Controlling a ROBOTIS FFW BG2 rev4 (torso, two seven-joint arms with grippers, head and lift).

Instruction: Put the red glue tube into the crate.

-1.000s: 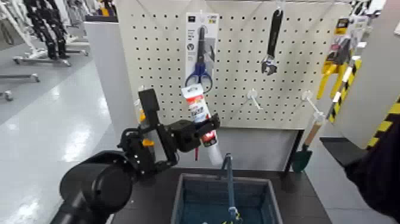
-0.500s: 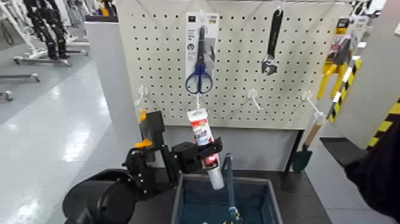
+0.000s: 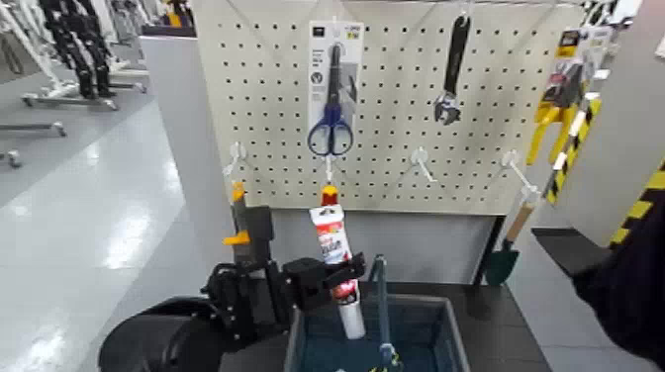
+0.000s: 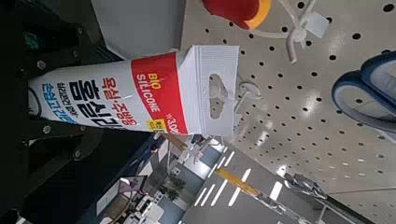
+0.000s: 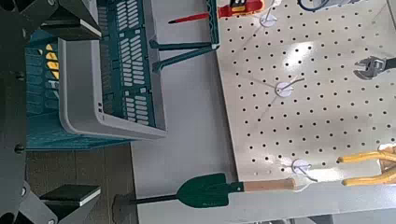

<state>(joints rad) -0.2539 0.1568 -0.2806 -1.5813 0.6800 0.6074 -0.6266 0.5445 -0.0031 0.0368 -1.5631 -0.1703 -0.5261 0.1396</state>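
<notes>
The robot's left gripper should release the red glue tube inside the crate, slanting [image 3: 383, 342] under the blue handle.
My left gripper [image 3: 342, 281] is shut on the red glue tube [image 3: 330, 235], a white tube with a red label. The tube hangs nearly upright, crimped end up and nozzle down. Its nozzle dips into the left part of the crate's opening. The crate [image 3: 445, 319] is a blue-grey lattice basket at the bottom centre, its blue handle [image 3: 379, 292] just right of the tube. The left wrist view shows the tube [image 4: 140, 93] close up between the dark fingers. The right arm [image 3: 625, 287] is parked at the right edge. My right gripper [image 5: 82, 110] stands open, looking at the crate [image 5: 140, 70].
Behind the crate a pegboard [image 3: 396, 158] holds packaged scissors [image 3: 332, 89], a wrench [image 3: 452, 69] and a red-and-yellow-handled screwdriver [image 3: 328, 194] just above the tube. A small green shovel [image 3: 505, 259] hangs at the right. Yellow tools [image 3: 554, 119] hang further right.
My left gripper has come down and slightly toward me with the tube. The nozzle has gone from above the crate's rim to inside its opening. The screwdriver behind now shows.
</notes>
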